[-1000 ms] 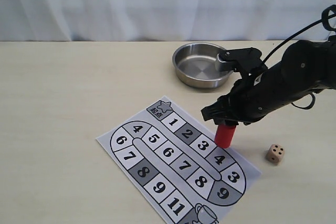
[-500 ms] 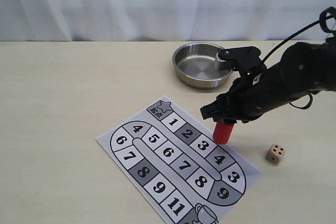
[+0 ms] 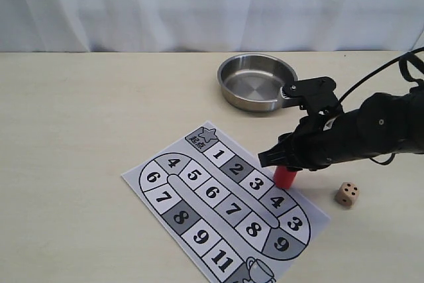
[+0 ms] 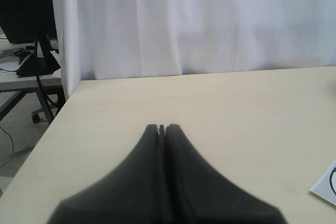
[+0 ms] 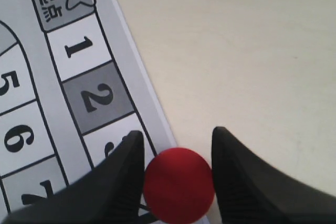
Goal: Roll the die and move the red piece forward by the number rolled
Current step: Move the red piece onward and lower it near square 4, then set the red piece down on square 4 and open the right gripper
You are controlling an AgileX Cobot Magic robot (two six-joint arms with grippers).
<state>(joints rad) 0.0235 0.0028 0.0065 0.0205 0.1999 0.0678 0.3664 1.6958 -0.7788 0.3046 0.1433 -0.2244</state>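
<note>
The red piece will go down from my right gripper onto the white numbered square (image 3: 268,204) (image 5: 130,200) that is nearest to it, and I will set it there.
My right gripper (image 3: 285,164) is shut on the red piece (image 3: 285,177), an upright red cylinder, low over the paper board's (image 3: 199,220) right edge beside squares 3 and 4. From the right wrist, both fingers (image 5: 123,177) press the sides of the red piece (image 5: 178,184), with my right gripper (image 5: 177,131) over the board's edge next to square 3. The die (image 3: 347,194), a small tan cube with dark pips, lies on the table right of the board, apart from the gripper. My left gripper (image 4: 161,126) is shut on nothing over bare table and is out of the exterior view.
A steel bowl (image 3: 257,81) stands behind the board and behind my right arm. The numbered board (image 5: 79,77) lies at a slant, its star start square (image 3: 203,137) at its far end. The table's left edge (image 4: 52,124) shows in the left wrist view.
My right arm has sunk lower with the red piece still in its fingers, and less of the piece shows under the gripper. The die and the board have not moved.
</note>
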